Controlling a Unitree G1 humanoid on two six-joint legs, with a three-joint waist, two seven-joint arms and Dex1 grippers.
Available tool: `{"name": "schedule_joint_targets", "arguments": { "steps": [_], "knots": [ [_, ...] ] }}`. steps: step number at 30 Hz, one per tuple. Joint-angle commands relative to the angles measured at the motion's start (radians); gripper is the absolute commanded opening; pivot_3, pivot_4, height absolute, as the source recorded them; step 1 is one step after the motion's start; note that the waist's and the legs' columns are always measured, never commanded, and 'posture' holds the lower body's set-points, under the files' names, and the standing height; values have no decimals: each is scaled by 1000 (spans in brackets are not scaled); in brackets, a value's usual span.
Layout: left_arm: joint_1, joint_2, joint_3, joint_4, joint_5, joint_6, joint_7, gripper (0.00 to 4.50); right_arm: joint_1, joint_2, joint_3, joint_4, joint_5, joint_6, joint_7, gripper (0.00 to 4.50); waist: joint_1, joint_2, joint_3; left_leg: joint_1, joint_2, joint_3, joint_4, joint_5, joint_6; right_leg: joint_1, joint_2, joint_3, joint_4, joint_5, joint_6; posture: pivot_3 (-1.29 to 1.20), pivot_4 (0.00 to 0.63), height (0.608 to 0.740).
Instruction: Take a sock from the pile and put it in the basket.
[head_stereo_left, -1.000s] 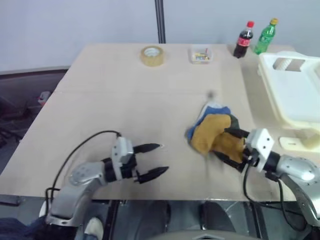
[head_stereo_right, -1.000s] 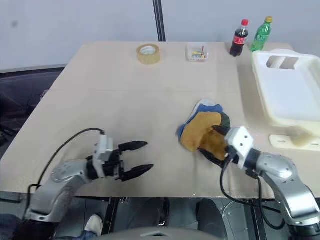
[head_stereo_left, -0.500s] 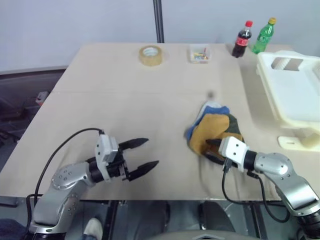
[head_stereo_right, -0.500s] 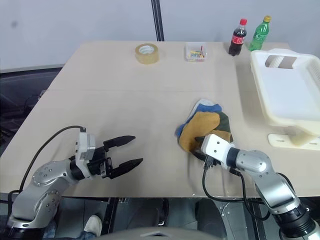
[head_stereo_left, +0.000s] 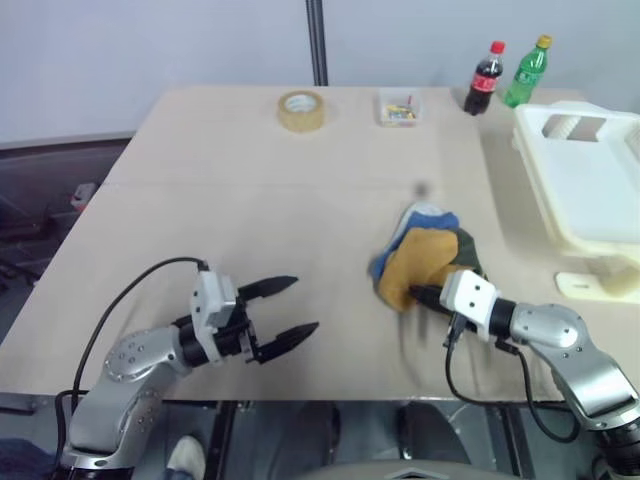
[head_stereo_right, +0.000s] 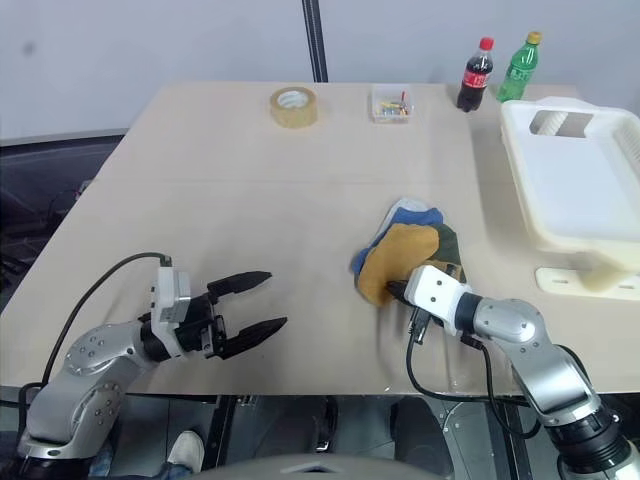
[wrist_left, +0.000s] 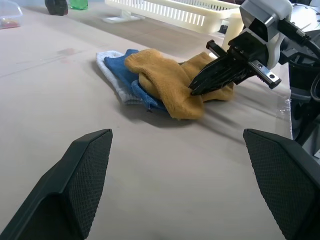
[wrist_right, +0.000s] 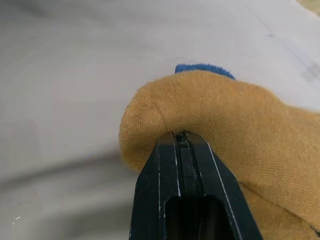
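Next, my right gripper lets go of the mustard-yellow sock on the bare table (head_stereo_left: 307, 276) by the fingers of my left gripper.
The mustard-yellow sock (head_stereo_left: 425, 262) lies on top of the pile, over a blue sock (head_stereo_left: 440, 218) and a dark green one (head_stereo_left: 470, 245), right of the table's middle. My right gripper (head_stereo_left: 412, 293) comes in low from the near right. It is shut on the sock, its black fingertips pinching the near fold (wrist_right: 210, 110). The left wrist view shows the same shut fingers (wrist_left: 220, 75) buried in the yellow fabric. My left gripper (head_stereo_left: 300, 305) hovers open and empty at the near left, pointing toward the pile. The cream-white basket (head_stereo_left: 530, 140) stands at the table's right edge.
A tape roll (head_stereo_left: 303, 108), a small clear box (head_stereo_left: 399, 108), a cola bottle (head_stereo_left: 487, 78) and a green bottle (head_stereo_left: 528, 72) line the far edge. A flat white piece (head_stereo_left: 590, 287) lies in front of the basket. The table's near edge runs just below both grippers.
My right gripper's fingers have closed on the yellow sock's near fold, and the sock has stayed nearly where it was. The left gripper stays open in place.
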Motion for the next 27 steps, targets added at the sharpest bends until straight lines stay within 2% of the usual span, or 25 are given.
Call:
{"name": "schedule_joint_targets", "arguments": {
  "steps": [1,6,10,13,15,17,21,24,27],
  "knots": [
    [7,1,6,-32,-4,-18,-2,4500,-27,16,-29,-34,30,-3,2,47,0,0,0,0,0,0,0,0,0,0,0,0,0,0,0,0,150,738],
    [20,6,21,-42,-8,-15,1,4500,-90,48,-2,-75,100,66,38,47,-2,0,1,0,0,0,0,0,0,0,0,0,0,0,0,0,150,738],
    [43,11,47,-52,-19,-13,4,4500,-195,109,66,-53,121,160,54,47,-5,0,1,0,1,0,0,0,0,0,-1,1,0,0,0,0,150,738],
    [67,10,69,-66,-23,-14,14,4500,-312,164,163,29,79,192,78,47,-6,0,2,0,1,0,0,0,0,-1,-1,1,1,0,0,0,150,738],
    [88,8,92,-83,-33,-12,24,4500,-385,238,212,92,86,228,78,47,-6,0,2,0,1,0,0,0,0,-2,-1,1,1,0,0,0,150,738],
    [117,5,115,-100,-42,-13,32,4500,-452,304,281,178,38,194,79,47,-6,0,2,0,1,0,-1,0,0,-3,-1,1,1,0,0,0,150,738],
    [169,-15,128,-136,-39,-21,64,4500,-554,430,326,360,-7,103,72,47,-7,0,2,-2,0,1,-2,1,-1,-7,-1,2,2,0,0,0,150,738],
    [215,-34,134,-161,-36,-32,83,4500,-643,513,334,484,-45,40,51,800,-7,0,3,-2,0,1,-2,1,-2,-7,0,2,3,0,0,0,150,738],
    [241,-42,140,-178,-33,-37,95,4500,-674,543,313,510,-52,36,45,2361,-6,0,3,-2,0,0,-2,1,-2,-8,0,1,3,0,-1,0,150,738]
  ]
}}
